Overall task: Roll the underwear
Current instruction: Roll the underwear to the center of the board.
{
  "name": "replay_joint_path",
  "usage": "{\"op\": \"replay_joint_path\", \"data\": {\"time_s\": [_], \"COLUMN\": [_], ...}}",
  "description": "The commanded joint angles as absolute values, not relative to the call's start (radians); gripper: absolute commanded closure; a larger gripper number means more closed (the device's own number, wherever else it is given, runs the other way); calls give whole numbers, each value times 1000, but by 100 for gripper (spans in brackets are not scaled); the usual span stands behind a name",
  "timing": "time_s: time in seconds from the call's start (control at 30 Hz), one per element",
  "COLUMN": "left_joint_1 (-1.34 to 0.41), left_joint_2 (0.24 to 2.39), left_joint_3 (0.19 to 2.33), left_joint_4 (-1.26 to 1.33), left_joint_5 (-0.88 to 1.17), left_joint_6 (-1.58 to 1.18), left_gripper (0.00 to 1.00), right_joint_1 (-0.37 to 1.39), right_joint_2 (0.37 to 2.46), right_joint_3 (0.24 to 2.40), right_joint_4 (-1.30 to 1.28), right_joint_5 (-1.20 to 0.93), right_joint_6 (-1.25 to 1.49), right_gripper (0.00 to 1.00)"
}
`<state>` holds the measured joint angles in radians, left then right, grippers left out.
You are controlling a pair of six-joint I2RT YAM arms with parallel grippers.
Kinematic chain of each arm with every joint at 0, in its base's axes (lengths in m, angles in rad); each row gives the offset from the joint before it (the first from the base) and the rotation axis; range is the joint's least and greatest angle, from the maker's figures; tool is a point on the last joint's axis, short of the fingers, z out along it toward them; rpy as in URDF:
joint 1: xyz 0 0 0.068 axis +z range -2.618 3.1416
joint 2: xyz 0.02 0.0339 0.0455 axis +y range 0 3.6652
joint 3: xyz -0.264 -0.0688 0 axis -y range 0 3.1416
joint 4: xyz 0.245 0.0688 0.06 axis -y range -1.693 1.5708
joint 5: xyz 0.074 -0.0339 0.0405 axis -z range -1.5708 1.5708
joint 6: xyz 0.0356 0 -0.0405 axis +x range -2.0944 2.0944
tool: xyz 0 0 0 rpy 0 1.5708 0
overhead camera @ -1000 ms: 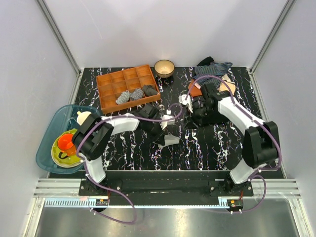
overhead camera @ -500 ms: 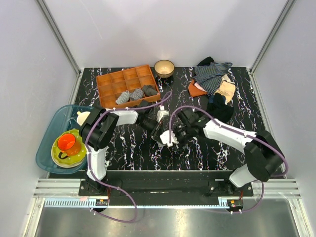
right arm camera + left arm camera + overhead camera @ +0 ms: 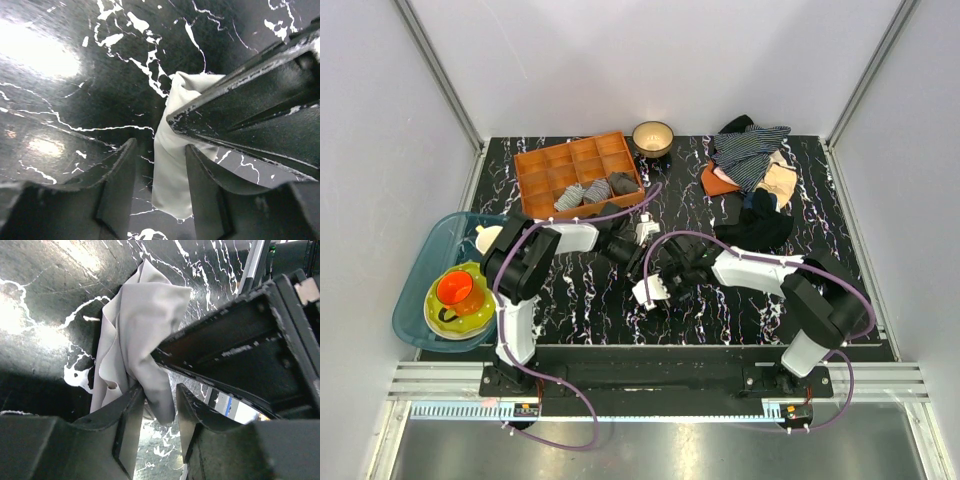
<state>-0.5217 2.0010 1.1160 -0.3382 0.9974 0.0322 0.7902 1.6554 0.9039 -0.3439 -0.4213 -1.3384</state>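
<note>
The underwear's lower layers lie outside my left gripper's finger, so my left gripper should open and grab the whole end [image 3: 161, 402] before it carries it to the tray.
The underwear [image 3: 648, 291] is a small plain grey cloth, bunched on the black marble table near the middle front. In the left wrist view the underwear [image 3: 145, 315] hangs in folds, with one fold pinched between my left gripper's [image 3: 159, 395] narrowly spaced fingers. The left gripper [image 3: 636, 268] reaches in from the left. My right gripper [image 3: 663, 283] comes from the right and meets it. In the right wrist view the right gripper [image 3: 160, 146] is open and straddles an edge of the underwear [image 3: 175, 170], which lies against one finger. The left gripper's dark body crosses above it.
An orange compartment tray [image 3: 548, 165] with rolled garments stands at the back left, a bowl [image 3: 653, 137] to the right of it. A pile with the striped garment [image 3: 750, 150] and a black garment [image 3: 758, 228] lies at the back right. A teal tub [image 3: 430, 262] with cups sits at the left edge.
My right arm has swung from the clothes pile at the back right down to the grey cloth. The left gripper stays with the cloth, which has shifted slightly left and nearer.
</note>
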Motion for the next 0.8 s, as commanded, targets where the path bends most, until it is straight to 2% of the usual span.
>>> {"op": "replay_joint_path", "data": {"time_s": [0.0, 0.13, 0.27, 0.4, 0.77], "left_joint_1": [-514, -503, -486, -479, -494], "left_joint_2": [1944, 1820, 1712, 1680, 1859], "left_joint_3": [1049, 1006, 968, 954, 1029], "left_joint_4": [-184, -109, -81, -107, -192], "left_joint_5": [873, 819, 726, 664, 781], "left_joint_6": [-38, -95, -107, -87, -26], "left_gripper": [57, 46, 33, 24, 23], "right_joint_1": [795, 795, 795, 795, 795], "right_joint_2": [1692, 1710, 1710, 1710, 1713], "right_joint_3": [910, 919, 920, 920, 927], "right_joint_4": [-316, -328, -328, -328, -331], "right_joint_5": [-348, -351, -357, -367, -373], "right_joint_6": [-1333, -1328, -1325, -1319, -1307], "right_gripper": [52, 58, 60, 60, 61]}}
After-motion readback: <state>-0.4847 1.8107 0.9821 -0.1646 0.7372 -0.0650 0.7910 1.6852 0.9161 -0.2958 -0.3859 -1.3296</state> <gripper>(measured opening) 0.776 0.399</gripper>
